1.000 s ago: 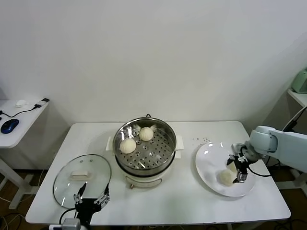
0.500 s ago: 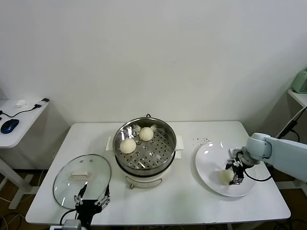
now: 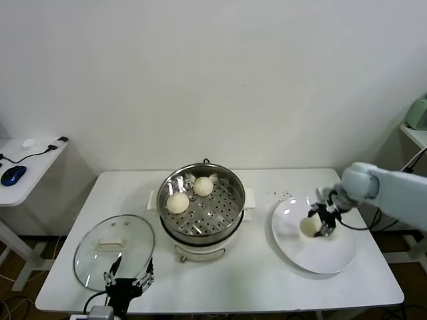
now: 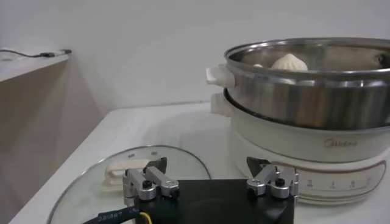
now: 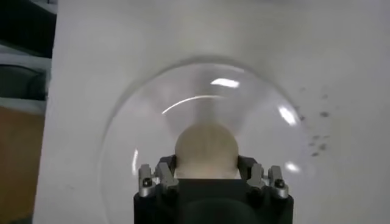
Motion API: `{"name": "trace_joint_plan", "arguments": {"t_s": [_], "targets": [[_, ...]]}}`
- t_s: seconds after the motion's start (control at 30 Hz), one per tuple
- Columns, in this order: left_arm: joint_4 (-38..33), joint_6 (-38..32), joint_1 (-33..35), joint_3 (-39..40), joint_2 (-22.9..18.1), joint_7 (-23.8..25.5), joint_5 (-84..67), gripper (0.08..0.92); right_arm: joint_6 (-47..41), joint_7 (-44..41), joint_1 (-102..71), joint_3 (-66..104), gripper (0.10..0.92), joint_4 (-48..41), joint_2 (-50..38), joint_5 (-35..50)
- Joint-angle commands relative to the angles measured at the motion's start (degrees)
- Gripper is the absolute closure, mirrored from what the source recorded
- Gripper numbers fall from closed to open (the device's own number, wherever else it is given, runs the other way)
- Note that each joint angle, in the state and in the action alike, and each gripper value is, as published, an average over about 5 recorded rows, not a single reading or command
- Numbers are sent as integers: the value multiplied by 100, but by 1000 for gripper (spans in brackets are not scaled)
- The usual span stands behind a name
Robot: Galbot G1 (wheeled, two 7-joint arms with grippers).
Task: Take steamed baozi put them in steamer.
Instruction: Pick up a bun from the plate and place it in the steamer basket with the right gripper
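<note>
I will use my right gripper to set the held baozi down on the steamer's perforated bottom by the front rim (image 3: 199, 224).
The steamer (image 3: 200, 235) stands mid-table, and two steamed baozi (image 3: 177, 203) (image 3: 203, 186) rest on its perforated floor. Over the white plate (image 3: 313, 259) at the right, my right gripper (image 3: 317, 225) is shut on a third baozi (image 3: 308, 227) and holds it just above the plate. The right wrist view shows that baozi (image 5: 206, 146) squeezed between the two fingers (image 5: 164, 170) of the right gripper (image 5: 206, 167), with the plate (image 5: 152, 122) below. My left gripper (image 3: 127, 283) is parked open at the table's front left.
A glass lid (image 3: 113, 248) with a white handle lies flat at the front left, under the left gripper (image 4: 210, 173). In the left wrist view the steamer (image 4: 304, 97) rises just beyond the lid (image 4: 122, 176). Dark specks (image 3: 280, 195) dot the table behind the plate.
The right gripper closed on the baozi on the plate and lifted it, moving up and a little toward the steamer. The left arm has stayed still.
</note>
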Motion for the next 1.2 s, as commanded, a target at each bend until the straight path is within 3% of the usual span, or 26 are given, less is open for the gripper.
{"name": "trace_joint_plan", "arguments": {"t_s": [0.03,0.37,0.63,0.93,1.2], "targets": [[0,0,-3,1,4,1,-1,177,1568,-619,2851,-802,364,-80,1786,1069],[-51,23,-19,-16,34,9,-17,177,3139,-593,2469,-427,364,977,3608,387],[27,23,-81,-26,23,8,-31,177,3626,-322,929,-284,364,267,4091,-1000],[2,55,-77,-56,-1,9,-50,177,3716,-56,-83,-84,364,-648,4455,-1526],[17,42,-46,-62,7,2,-62,177,3720,14,-313,-37,364,-961,4644,-1568]]}}
